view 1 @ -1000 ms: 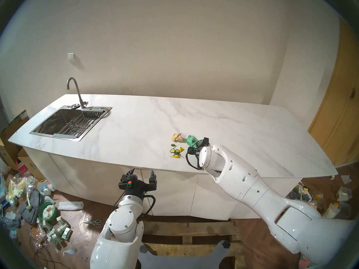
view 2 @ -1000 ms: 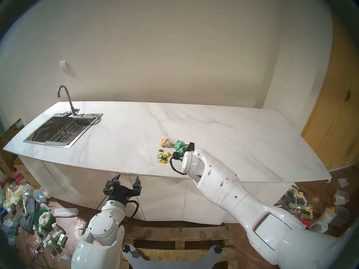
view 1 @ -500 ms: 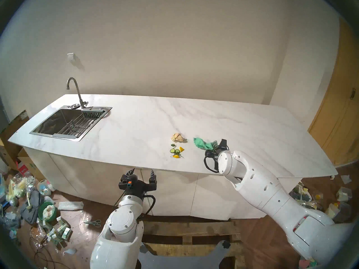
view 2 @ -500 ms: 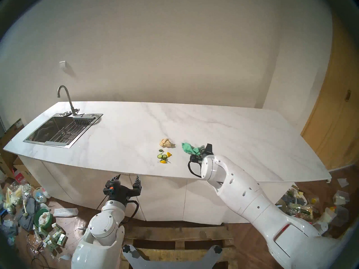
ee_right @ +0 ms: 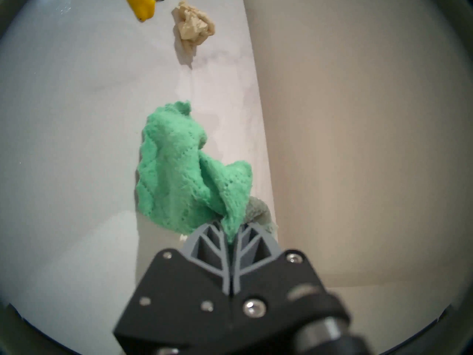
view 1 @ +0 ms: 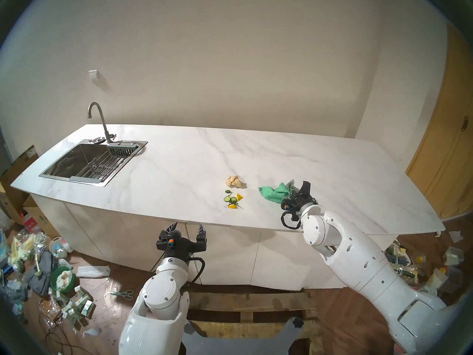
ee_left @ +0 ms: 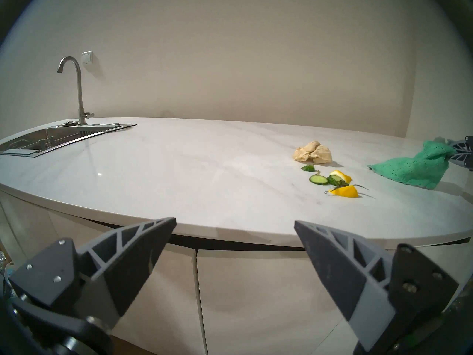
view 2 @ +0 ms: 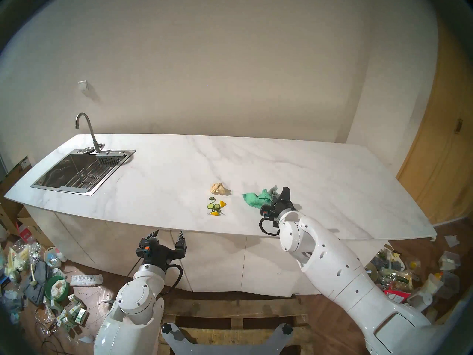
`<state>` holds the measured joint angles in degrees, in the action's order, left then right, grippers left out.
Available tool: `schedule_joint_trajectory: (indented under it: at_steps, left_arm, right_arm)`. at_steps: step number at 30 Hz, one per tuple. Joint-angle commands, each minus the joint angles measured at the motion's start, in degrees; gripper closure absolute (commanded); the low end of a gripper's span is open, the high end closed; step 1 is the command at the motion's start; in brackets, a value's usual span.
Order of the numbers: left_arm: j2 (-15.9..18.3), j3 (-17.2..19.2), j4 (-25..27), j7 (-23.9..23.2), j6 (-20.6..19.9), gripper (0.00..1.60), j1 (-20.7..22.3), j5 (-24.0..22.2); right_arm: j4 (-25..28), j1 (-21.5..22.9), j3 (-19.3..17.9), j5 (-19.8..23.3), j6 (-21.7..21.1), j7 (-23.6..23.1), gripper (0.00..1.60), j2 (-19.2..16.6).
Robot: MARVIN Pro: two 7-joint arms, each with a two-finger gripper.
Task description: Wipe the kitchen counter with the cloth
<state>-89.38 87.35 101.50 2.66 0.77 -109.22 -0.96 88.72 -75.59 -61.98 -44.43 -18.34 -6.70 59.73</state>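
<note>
The robot's right gripper should release the teal-green cloth on the counter (view 1: pixel 293 198) (ee_right: pixel 156 239) beneath its fingers, a little farther away from the lemon pieces.
The white marble-look kitchen counter (view 1: pixel 179 162) spans the head views. My right gripper (view 1: pixel 298 190) is shut on one end of the teal-green cloth (view 1: pixel 272 193). The cloth trails to the left of the gripper with its far end on the counter. The right wrist view shows the gripper (ee_right: pixel 231 232) pinching a fold of the cloth (ee_right: pixel 176 172), with a bit of grey reverse beside it. The cloth also shows in the left wrist view (ee_left: pixel 414 165). My left gripper (view 1: pixel 187 227) is open and empty, just in front of the counter's front edge.
A beige paper wad (view 1: pixel 235 181) lies left of the cloth. Cucumber slices and lemon pieces (view 1: pixel 233 200) lie in front of the wad. The steel sink (view 1: pixel 76 165) and tap (view 1: pixel 98 116) are at the counter's left end. Clutter covers the floor on both sides.
My right arm has moved right, dragging the cloth across the counter away from the paper wad. The cloth has stretched out from a bunch. The left arm has not moved.
</note>
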Motion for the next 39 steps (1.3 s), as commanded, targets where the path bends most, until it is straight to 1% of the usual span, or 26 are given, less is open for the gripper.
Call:
schedule_joint_trajectory:
  at_steps: [1, 3, 4, 5, 6, 8, 11, 15, 19, 22, 25, 30, 32, 34, 39]
  left_arm:
    - [0.1, -0.1, 1.6, -0.2, 0.4, 0.0, 0.3, 0.0]
    - [0.1, -0.1, 1.7, -0.3, 0.3, 0.0, 0.2, -0.1]
    - [0.1, -0.1, 1.7, -0.3, 0.3, 0.0, 0.2, -0.1]
    - [0.1, -0.1, 1.7, -0.3, 0.3, 0.0, 0.2, -0.1]
    - [0.1, -0.1, 1.8, -0.3, 0.3, 0.0, 0.2, -0.1]
    - [0.1, -0.1, 1.8, -0.3, 0.3, 0.0, 0.2, -0.1]
    - [0.1, -0.1, 1.7, -0.3, 0.3, 0.0, 0.2, -0.1]
    - [0.1, -0.1, 1.7, -0.2, 0.3, 0.0, 0.3, -0.1]
    - [0.1, -0.1, 1.6, -0.2, 0.3, 0.0, 0.3, -0.1]
    - [0.1, -0.1, 1.6, -0.2, 0.3, 0.0, 0.3, -0.1]
    - [0.1, -0.1, 1.6, -0.2, 0.3, 0.0, 0.3, -0.1]
    - [0.1, -0.1, 1.7, -0.2, 0.3, 0.0, 0.3, -0.1]
    - [0.1, -0.1, 1.7, -0.2, 0.3, 0.0, 0.2, -0.1]
    - [0.1, -0.1, 1.7, -0.2, 0.3, 0.0, 0.2, -0.1]
    - [0.1, -0.1, 1.7, -0.2, 0.3, 0.0, 0.2, -0.1]
  right_arm:
    - [2.2, -5.4, -4.9, 0.6, 4.6, 6.4, 1.6, 2.8]
    - [1.2, -6.4, -5.4, 1.5, 5.3, 8.7, 1.6, 4.1]
    - [0.9, -6.6, -5.7, 1.4, 5.7, 8.8, 1.6, 4.6]
    - [0.2, -6.7, -5.5, 2.3, 5.4, 10.8, 1.6, 5.3]
    - [0.0, -6.6, -5.6, 2.3, 5.5, 10.4, 1.6, 5.9]
    - [-1.2, -5.8, -5.2, 3.2, 4.3, 12.5, 1.6, 7.1]
    - [-2.4, -4.3, -5.6, 4.6, 4.7, 13.6, 1.6, 9.0]
    - [-2.8, -2.5, -5.8, 5.1, 5.6, 15.3, 1.6, 9.9]
    - [-3.0, -1.8, -6.2, 6.2, 6.3, 16.1, 1.6, 10.9]
    - [-3.3, -1.2, -7.3, 8.2, 6.7, 16.6, 1.6, 12.2]
    - [-3.7, -0.4, -8.1, 9.2, 7.6, 17.1, 1.6, 12.6]
    - [-4.0, 0.9, -8.7, 9.8, 8.4, 17.6, 1.6, 12.6]
    - [-3.8, 1.1, -9.0, 10.2, 8.9, 17.9, 1.6, 12.6]
    - [-3.8, 1.0, -9.4, 10.6, 10.3, 18.6, 1.6, 12.4]
    - [-2.3, 0.9, -10.7, 12.8, 10.8, 18.4, 1.6, 13.0]
